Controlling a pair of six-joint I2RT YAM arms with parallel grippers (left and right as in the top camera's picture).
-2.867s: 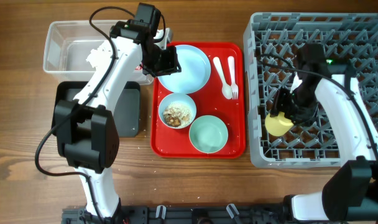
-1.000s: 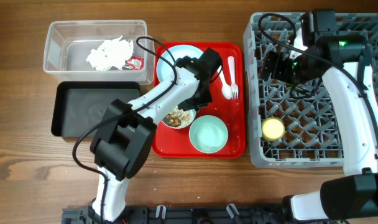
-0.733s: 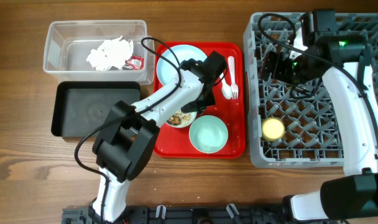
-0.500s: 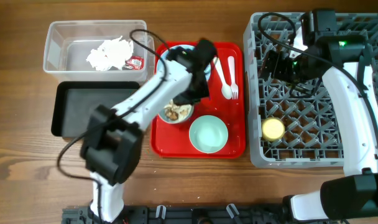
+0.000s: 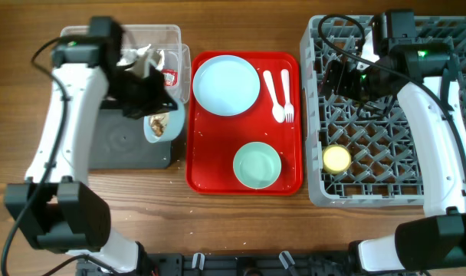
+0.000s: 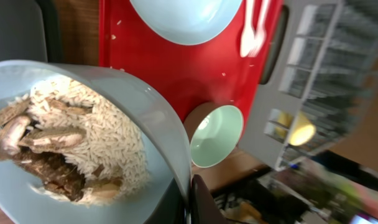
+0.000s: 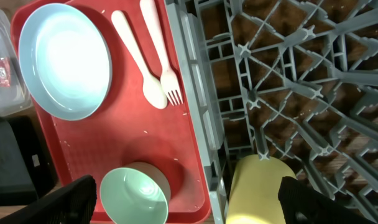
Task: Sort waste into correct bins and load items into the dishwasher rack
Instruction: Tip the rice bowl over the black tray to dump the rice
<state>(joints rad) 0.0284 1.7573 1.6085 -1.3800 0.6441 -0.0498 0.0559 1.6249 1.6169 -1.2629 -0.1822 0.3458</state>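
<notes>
The robot's left gripper needs to set the pale blue-green bowl down on the red tray [image 5: 215, 143] next to the empty bowl, below the blue plate.
My left gripper [image 5: 152, 107] is shut on the rim of a pale blue-green bowl [image 5: 158, 126] [image 6: 83, 143] of brownish-white food scraps [image 6: 58, 149]. It holds the bowl tilted over the right end of the black tray [image 5: 118, 147]. The clear tub [image 5: 72, 46] holds white napkins [image 5: 137, 60] and the sauce packet [image 5: 169, 77]. The blue plate [image 5: 226, 84], white utensils [image 5: 277, 96] and an empty bowl [image 5: 257, 164] lie on the red tray [image 5: 290, 180]. My right gripper [image 5: 336, 77] [image 7: 186, 202] is open above the grey rack [image 5: 394, 176], which holds the yellow cup [image 5: 337, 159] [image 7: 260, 190].
The red tray lies between the bins and the rack. The right wrist view shows the plate [image 7: 64, 59], the utensils [image 7: 148, 68] and the empty bowl [image 7: 136, 196]. The rack's pegs stand under the right arm.
My left gripper has lifted the bowl of scraps off the red tray and carried it left over the black tray. My right gripper left the yellow cup in the rack, then held still.
</notes>
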